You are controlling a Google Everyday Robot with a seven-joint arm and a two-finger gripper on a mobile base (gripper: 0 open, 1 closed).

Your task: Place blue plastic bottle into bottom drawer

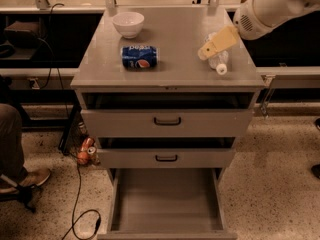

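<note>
The blue plastic bottle has a white cap, and I need to close my gripper just behind that cap, on the cap-side half (pixel 218 57) of the bottle.
The blue plastic bottle (pixel 220 62) lies on its side at the right of the cabinet top (pixel 175 39), its white cap toward the front edge. My gripper (pixel 206 51) reaches in from the upper right on a white arm. It hovers just over the bottle and covers the bottle's far end. The bottom drawer (pixel 165 199) is pulled out at floor level, and its flat grey floor is bare.
A blue Pepsi can (pixel 139 57) lies on the cabinet top left of centre, with a white bowl (pixel 128 24) behind it. The two upper drawers (pixel 167 121) are closed. Cans (pixel 84 151) and a cable (pixel 75 204) lie on the floor at the left, near a person's leg (pixel 10 134).
</note>
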